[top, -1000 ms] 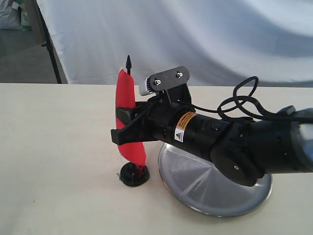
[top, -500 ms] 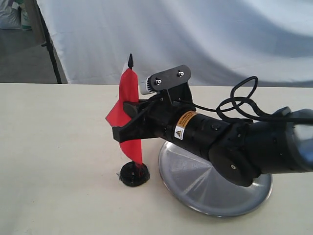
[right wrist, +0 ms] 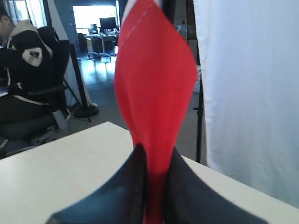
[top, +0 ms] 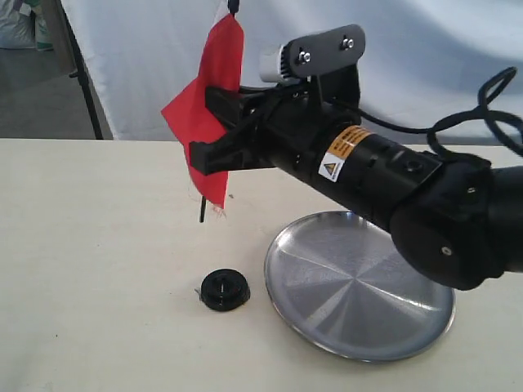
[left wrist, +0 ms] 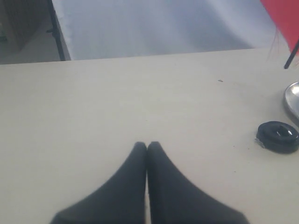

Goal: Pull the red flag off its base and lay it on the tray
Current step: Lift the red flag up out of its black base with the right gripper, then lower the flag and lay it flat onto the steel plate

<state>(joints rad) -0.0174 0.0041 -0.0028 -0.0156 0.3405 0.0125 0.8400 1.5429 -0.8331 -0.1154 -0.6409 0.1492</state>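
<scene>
My right gripper needs to release the red flag across the middle of the shiny steel tray (top: 357, 271).
My right gripper (top: 211, 122) is shut on the red flag (top: 206, 106) and holds it upright in the air, its black stick (top: 202, 208) hanging free above the table. The red cloth (right wrist: 154, 88) fills the gap between the fingers in the right wrist view. Below it, the round black base (top: 224, 289) stands alone on the table, just left of the shiny steel tray (top: 359, 282). The base (left wrist: 279, 136) and a sliver of the tray (left wrist: 292, 100) also show in the left wrist view. My left gripper (left wrist: 147, 145) is shut on nothing, low over the bare table, well away from the base.
A white backdrop cloth (top: 368, 57) hangs behind the beige table (top: 90, 269). A black stand leg (top: 82, 73) rises at the back left. A black cable (top: 482, 106) loops over the right arm. In the right wrist view a seated person (right wrist: 23, 70) shows beyond the table.
My right gripper has risen with the flag, pulling the stick out of the base. The base stays on the table beside the tray.
</scene>
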